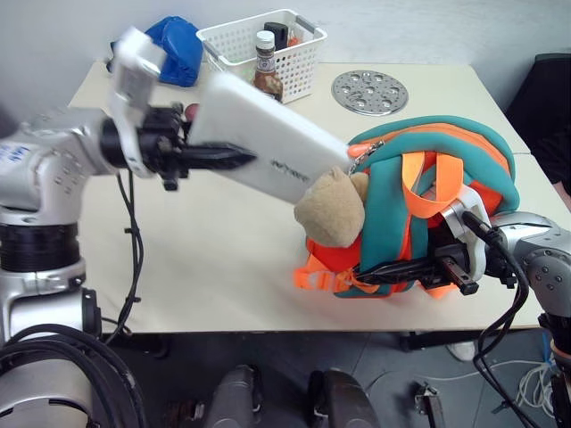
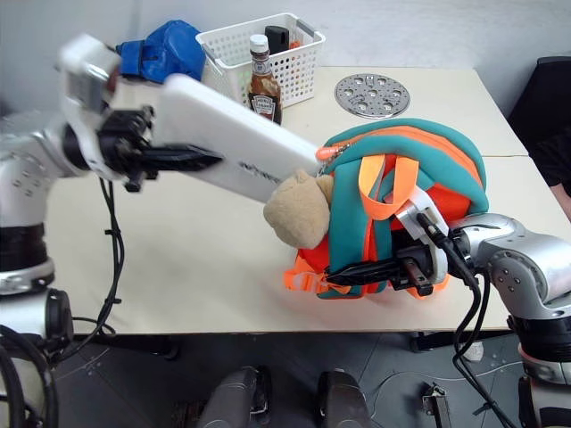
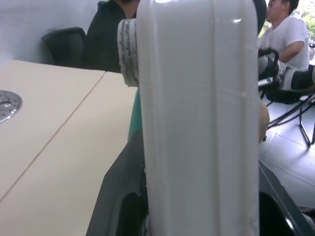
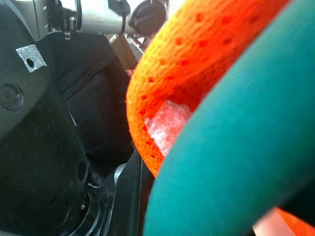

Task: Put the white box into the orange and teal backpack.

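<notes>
My left hand needs to release the white box inside the backpack's opening (image 1: 368, 175), just behind the tan plush toy.
The white box (image 1: 268, 143) hangs tilted above the table, gripped at its raised end by my left gripper (image 1: 223, 159), which is shut on it. Its lower end reaches the top of the orange and teal backpack (image 1: 451, 169), just above the tan plush toy (image 1: 332, 209). The left wrist view looks along the white box (image 3: 202, 123). The backpack stands at the table's front right. My right gripper (image 1: 419, 267) is shut on the backpack's lower side, among its straps. In the right wrist view, orange mesh (image 4: 197, 64) and teal trim (image 4: 246, 162) lie close against the fingers.
A white lattice basket (image 1: 299, 62) with a sauce bottle (image 1: 266, 67) stands at the back. Beside it lies a blue fabric bundle (image 1: 178, 45), and a perforated metal disc (image 1: 369, 92) is to its right. A black chair (image 1: 553, 98) is at the right edge. People (image 3: 288, 39) sit beyond the table.
</notes>
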### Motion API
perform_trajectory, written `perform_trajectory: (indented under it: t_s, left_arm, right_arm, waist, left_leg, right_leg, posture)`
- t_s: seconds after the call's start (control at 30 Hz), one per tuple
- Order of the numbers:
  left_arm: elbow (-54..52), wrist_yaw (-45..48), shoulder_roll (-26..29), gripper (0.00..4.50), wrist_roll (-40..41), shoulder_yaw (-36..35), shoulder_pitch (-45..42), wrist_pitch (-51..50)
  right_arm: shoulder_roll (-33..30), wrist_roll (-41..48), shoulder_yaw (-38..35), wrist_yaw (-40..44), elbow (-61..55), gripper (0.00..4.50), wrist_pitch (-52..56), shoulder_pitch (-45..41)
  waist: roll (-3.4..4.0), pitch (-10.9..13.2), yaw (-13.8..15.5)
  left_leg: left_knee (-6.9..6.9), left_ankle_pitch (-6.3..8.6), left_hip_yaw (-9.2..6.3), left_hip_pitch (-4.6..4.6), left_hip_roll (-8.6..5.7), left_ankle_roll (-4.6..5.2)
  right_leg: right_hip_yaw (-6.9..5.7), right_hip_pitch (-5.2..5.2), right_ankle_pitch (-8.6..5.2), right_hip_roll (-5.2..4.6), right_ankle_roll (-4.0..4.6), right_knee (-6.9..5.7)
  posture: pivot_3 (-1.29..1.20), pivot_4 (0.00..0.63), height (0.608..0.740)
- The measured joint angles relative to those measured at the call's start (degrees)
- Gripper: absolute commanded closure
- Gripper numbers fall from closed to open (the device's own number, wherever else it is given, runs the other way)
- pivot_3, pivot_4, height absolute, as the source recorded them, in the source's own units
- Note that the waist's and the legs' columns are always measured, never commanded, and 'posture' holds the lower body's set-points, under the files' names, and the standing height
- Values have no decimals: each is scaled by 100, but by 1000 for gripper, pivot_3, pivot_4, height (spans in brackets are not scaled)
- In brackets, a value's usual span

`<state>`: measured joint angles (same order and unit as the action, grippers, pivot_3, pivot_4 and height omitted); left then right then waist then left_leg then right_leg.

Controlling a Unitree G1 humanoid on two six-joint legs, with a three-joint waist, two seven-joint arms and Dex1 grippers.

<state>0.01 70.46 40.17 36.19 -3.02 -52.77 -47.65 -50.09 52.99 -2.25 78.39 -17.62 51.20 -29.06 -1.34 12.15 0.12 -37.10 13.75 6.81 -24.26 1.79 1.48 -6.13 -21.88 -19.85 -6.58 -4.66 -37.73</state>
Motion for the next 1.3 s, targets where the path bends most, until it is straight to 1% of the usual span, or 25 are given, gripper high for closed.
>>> perform_trajectory:
  t_s: [0.1, 0.2, 0.33, 0.47, 0.6, 0.77, 0.83, 0.9, 1.0, 1.03, 1.2, 1.3]
  left_arm:
    - [-51, -216, -300, 3121, -293, 325, 278, 419]
    - [-111, -335, -464, 3121, -619, 571, 452, 854]
    - [-34, -491, -812, 3121, -712, 625, 447, 970]
    - [366, -773, -1259, 3121, -714, 594, 223, 981]
    - [525, -838, -1289, 3121, -576, 437, -71, 803]
    - [564, -752, -869, 3121, -100, -55, -146, 305]
    - [529, -629, -626, 3121, 20, -143, -206, 196]
    - [468, -515, -541, 3121, -7, -97, -182, 286]
    - [458, -550, -793, 3121, -106, 119, -64, 462]
    - [481, -576, -940, 3121, -212, 291, -28, 569]
    - [569, -610, -1358, 3121, -535, 694, 21, 947]
    - [907, -591, -1682, 3121, -766, 953, 17, 1251]
  right_arm:
    - [41, -4, 2, -36, 7, 4475, 4, 0]
    - [45, -9, 1, -44, 7, 4475, 6, 1]
    - [46, -8, 1, -49, 5, 4475, 7, 2]
    - [54, -4, 1, -102, -2, 4475, 7, 4]
    - [67, 40, 1, -128, -39, 4475, 7, 2]
    - [60, 44, 0, -133, -51, 4475, 9, 42]
    - [46, 45, -1, -131, -54, 4475, 10, 46]
    - [16, 45, -2, -119, -55, 4475, 11, 46]
    - [10, 44, -1, -93, -55, 4475, 12, 13]
    - [10, 44, -1, -83, -55, 4475, 14, -11]
    - [10, 49, -1, -26, -56, 4475, 31, -55]
    - [10, 62, -1, -19, -110, 4475, 46, -58]
  waist:
    - [0, 0, -5]
    - [0, 0, -1]
    - [0, 0, 56]
    - [-1, 0, 126]
    - [0, 0, 98]
    - [0, 0, -41]
    - [0, 0, -35]
    - [0, 0, -21]
    - [0, 0, 40]
    - [-1, 0, 66]
    - [0, 0, 73]
    - [0, 0, 72]
  left_leg:
    - [0, 0, 1, 0, 0, 0]
    - [1, 0, 1, 1, 0, 0]
    - [-8, 3, -2, 1, -1, 5]
    - [-14, 4, -3, -1, -2, 10]
    - [-10, 4, -1, 1, 0, 10]
    - [2, 1, -2, 10, 5, 1]
    - [3, 1, -2, 9, 3, 1]
    - [0, 2, -2, 9, 1, 1]
    - [-9, 4, -9, 9, -2, 5]
    - [-11, 5, -8, 6, -3, 8]
    - [-5, 5, -6, 6, -1, 8]
    - [-5, 5, -5, 8, 0, 8]
  right_leg:
    - [0, -1, 0, 1, 0, 1]
    - [0, 0, 0, 1, 0, 1]
    - [-2, 9, 0, -2, 0, 5]
    - [-3, 14, 1, -2, -1, 11]
    - [-4, 13, 1, -1, -2, 10]
    - [-6, 8, 1, 4, -2, 0]
    - [-5, 6, 1, 3, -2, -1]
    - [-5, 9, 1, 2, -2, 2]
    - [-5, 21, 2, 1, -3, 10]
    - [-4, 22, 2, 1, -3, 16]
    - [-5, 20, 2, 2, -3, 17]
    - [-5, 20, 2, 4, -3, 16]
  posture:
    - [0, 150, 740]
    - [0, 150, 740]
    - [0, 150, 740]
    - [0, 150, 740]
    - [0, 150, 740]
    - [0, 150, 740]
    - [0, 150, 740]
    - [0, 150, 740]
    - [0, 150, 740]
    - [0, 150, 740]
    - [0, 150, 740]
    - [0, 150, 740]
